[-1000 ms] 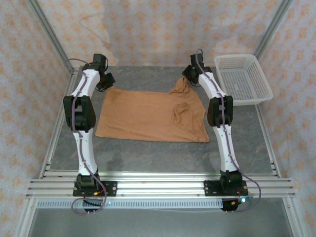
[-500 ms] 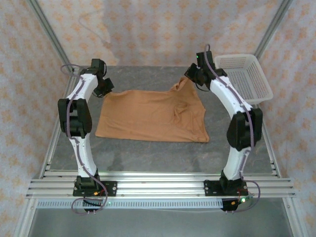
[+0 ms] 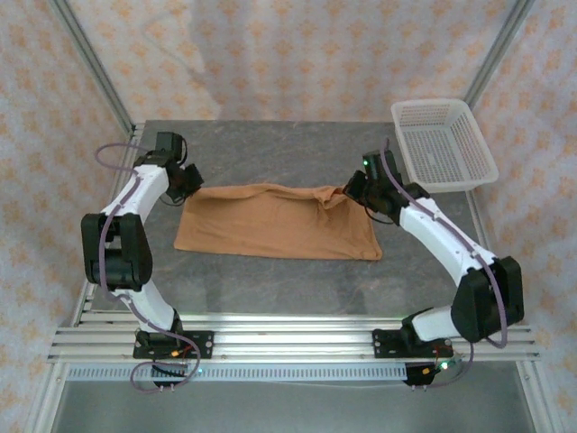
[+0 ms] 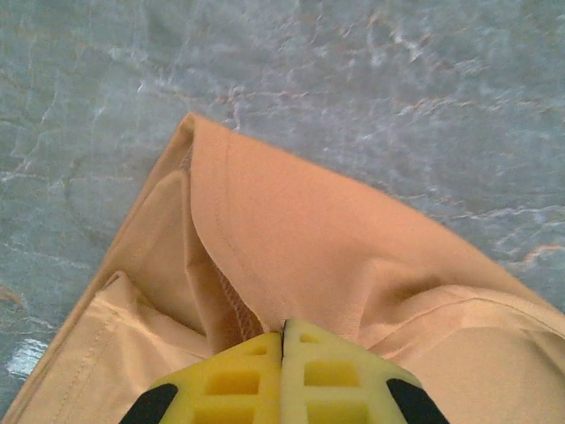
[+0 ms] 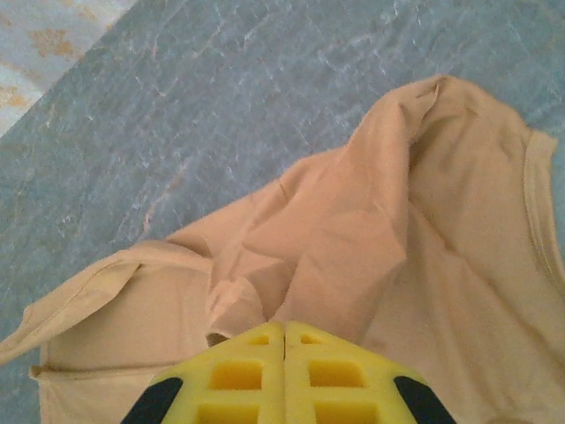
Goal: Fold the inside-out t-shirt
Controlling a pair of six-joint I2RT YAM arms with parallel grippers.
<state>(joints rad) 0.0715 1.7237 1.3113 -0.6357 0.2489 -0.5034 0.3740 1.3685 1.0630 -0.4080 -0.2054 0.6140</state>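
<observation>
The robot's left gripper should put the held corner of the t-shirt down on the flat cloth about midway (image 3: pixel 188 213) along its short side edge and release it.
The inside-out t-shirt (image 3: pixel 275 223) is tan cloth lying in a wide band across the middle of the grey table. My left gripper (image 3: pixel 191 183) is shut on the t-shirt's far left corner; in the left wrist view the yellow jaws (image 4: pixel 284 329) meet on a bunched fold of the t-shirt (image 4: pixel 300 230). At the far right corner my right gripper (image 3: pixel 352 191) is shut on the cloth too. Its yellow jaws (image 5: pixel 283 329) pinch a gathered fold of the t-shirt (image 5: pixel 353 238), with a sleeve hem lying below on the left.
A white mesh basket (image 3: pixel 444 144) stands at the back right corner of the table (image 3: pixel 270 149). Aluminium frame rails run along the sides and the near edge (image 3: pixel 288 341). Patterned walls close in the back and sides.
Both grippers have carried the shirt's far edge toward me, doubling it over the near half. The cloth now shows as a narrower band. The right arm has swung outward and higher.
</observation>
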